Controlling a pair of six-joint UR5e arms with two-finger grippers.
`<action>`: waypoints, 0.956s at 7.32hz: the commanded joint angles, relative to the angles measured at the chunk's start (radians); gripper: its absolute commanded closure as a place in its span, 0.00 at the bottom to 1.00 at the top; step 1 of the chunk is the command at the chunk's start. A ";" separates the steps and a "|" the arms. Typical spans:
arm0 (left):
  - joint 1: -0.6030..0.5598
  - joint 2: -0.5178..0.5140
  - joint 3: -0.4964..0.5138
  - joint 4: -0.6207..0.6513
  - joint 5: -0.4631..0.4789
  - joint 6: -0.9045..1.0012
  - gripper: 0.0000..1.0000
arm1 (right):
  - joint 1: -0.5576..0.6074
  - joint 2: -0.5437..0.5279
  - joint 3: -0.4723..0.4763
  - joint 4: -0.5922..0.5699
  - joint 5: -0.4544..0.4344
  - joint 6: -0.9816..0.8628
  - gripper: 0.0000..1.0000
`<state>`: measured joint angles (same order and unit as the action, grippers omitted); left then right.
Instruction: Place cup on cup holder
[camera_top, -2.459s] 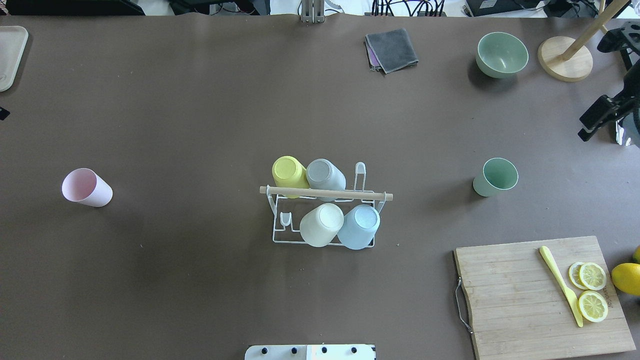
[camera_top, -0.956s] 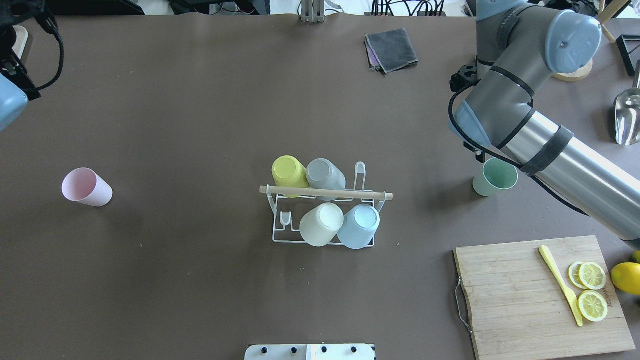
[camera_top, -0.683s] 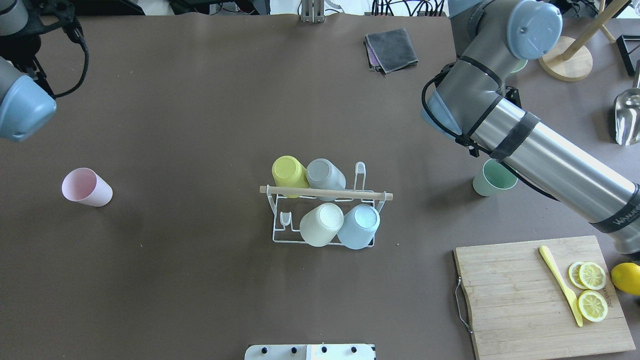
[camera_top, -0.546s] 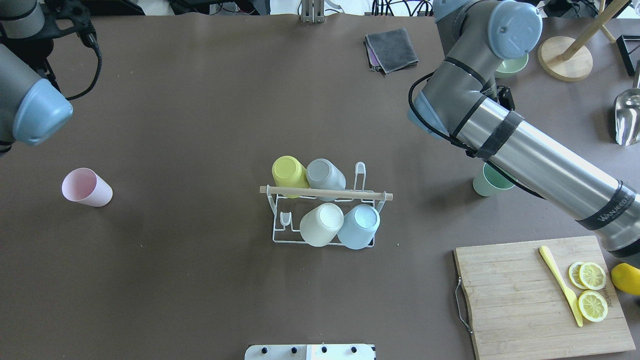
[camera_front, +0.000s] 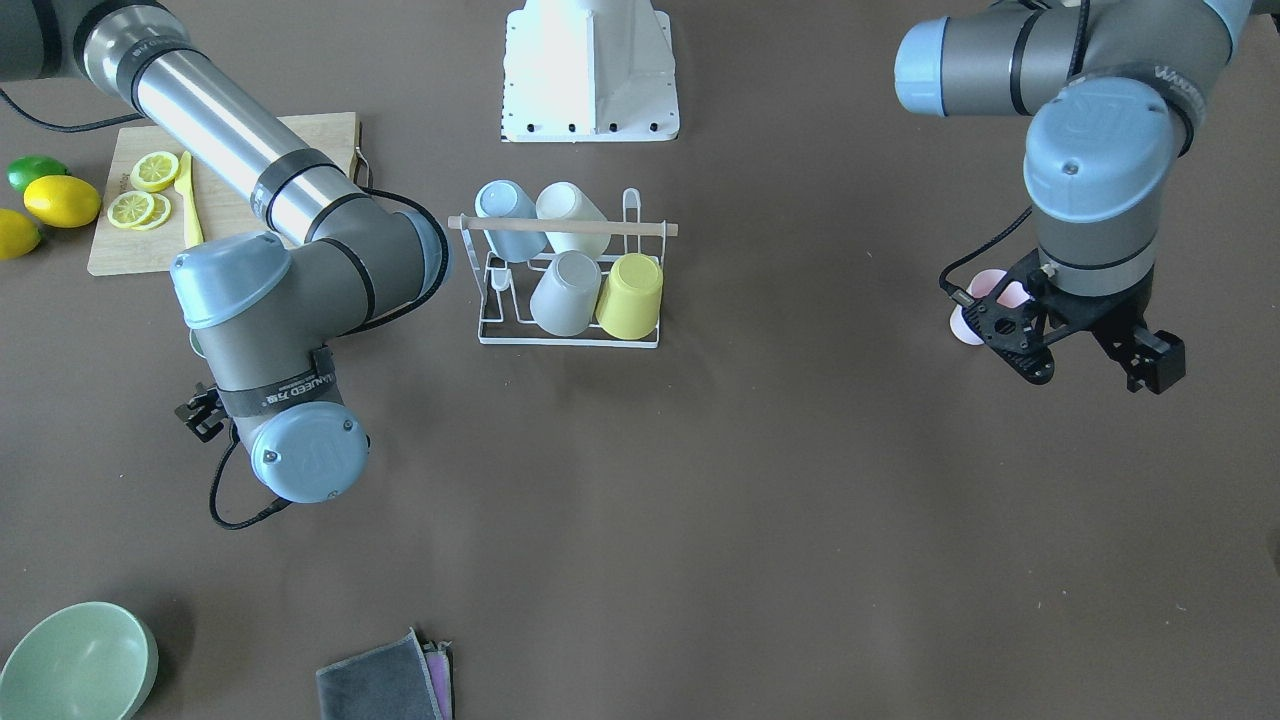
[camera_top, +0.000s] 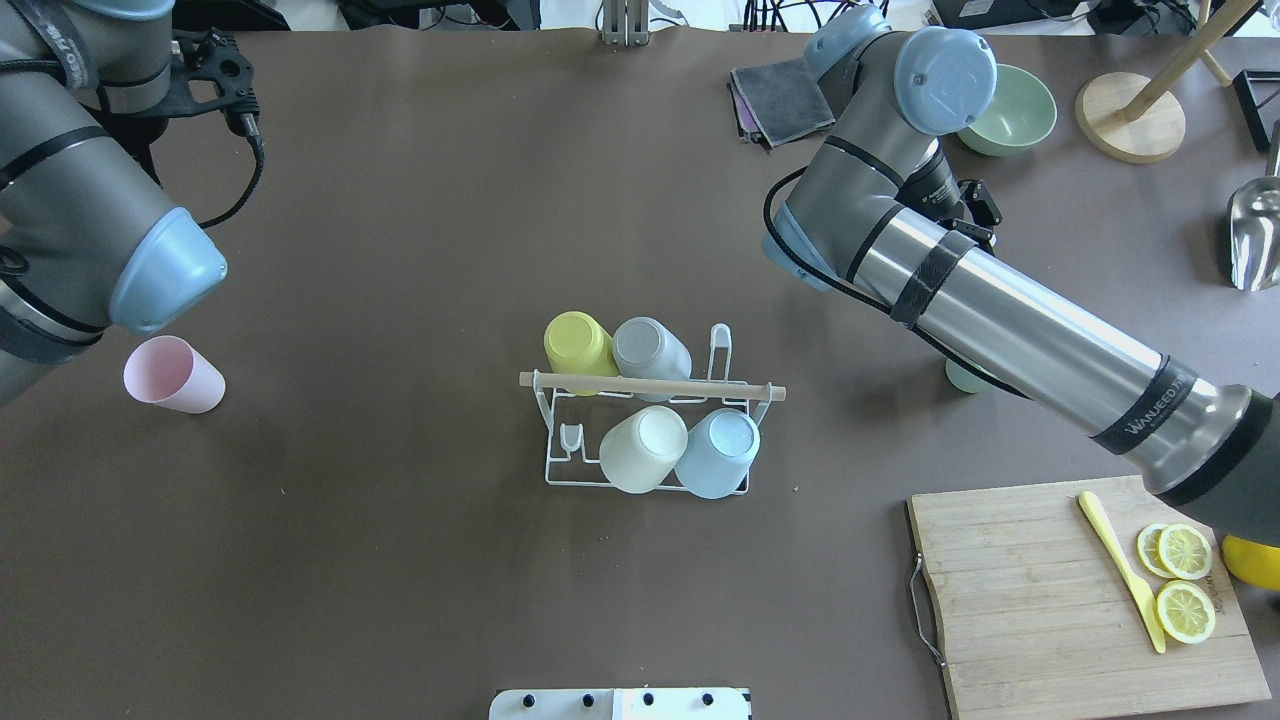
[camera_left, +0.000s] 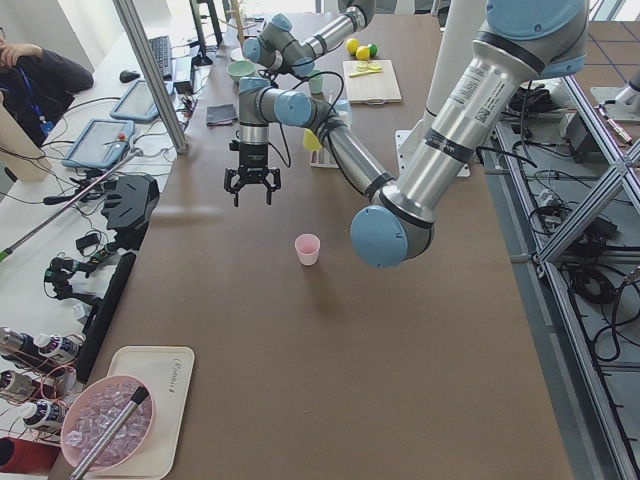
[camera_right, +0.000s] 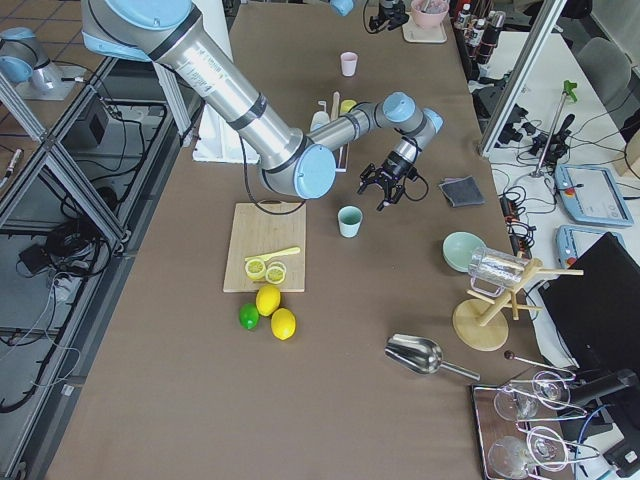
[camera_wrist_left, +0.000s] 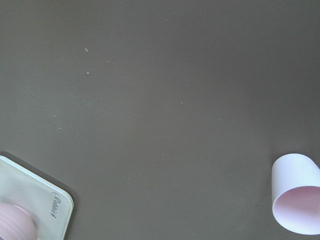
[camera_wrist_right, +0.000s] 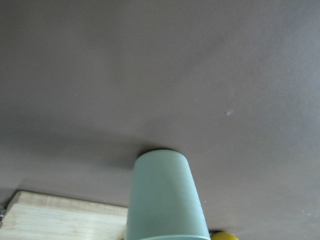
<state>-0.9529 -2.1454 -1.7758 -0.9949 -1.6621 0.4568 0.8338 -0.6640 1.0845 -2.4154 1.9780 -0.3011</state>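
Note:
Next, my left gripper will go to the pink cup's side (camera_front: 969, 316) (camera_wrist_left: 288, 175) and close there, midway between the cup's rim and its bottom.
The white wire cup holder (camera_top: 560, 478) with a wooden rod handle (camera_top: 650, 387) stands mid-table, also in the front view (camera_front: 568, 340). It carries a yellow, a grey, a cream and a light blue cup upside down. A pink cup (camera_top: 172, 375) stands at the left, also in the left wrist view (camera_wrist_left: 296, 192). My left gripper (camera_front: 1090, 378) hovers open just beyond it. A green cup (camera_right: 349, 220) stands at the right, mostly hidden under my right arm in the overhead view. My right gripper (camera_right: 385, 192) hangs beside it, open.
A wooden cutting board (camera_top: 1040, 600) with lemon slices and a yellow knife lies front right, with lemons beside it. A green bowl (camera_top: 1015, 110), a grey cloth (camera_top: 770, 100), a wooden stand and a metal scoop sit at the back right. A tray (camera_wrist_left: 30, 200) lies far left.
Both arms have swung in over the table. The right arm now covers the green cup; the left arm has moved across toward the pink cup. The cups and holder have not moved.

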 joint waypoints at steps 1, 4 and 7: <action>0.106 -0.016 0.010 0.033 0.089 0.000 0.02 | -0.018 0.012 -0.058 -0.002 -0.024 -0.050 0.00; 0.314 -0.008 0.039 0.208 0.283 0.000 0.02 | -0.021 0.021 -0.092 -0.019 -0.044 -0.105 0.00; 0.367 -0.043 0.160 0.263 0.283 0.000 0.02 | -0.027 0.015 -0.107 -0.016 -0.028 -0.108 0.00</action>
<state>-0.6003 -2.1804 -1.6571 -0.7430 -1.3811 0.4544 0.8103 -0.6455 0.9873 -2.4327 1.9467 -0.4076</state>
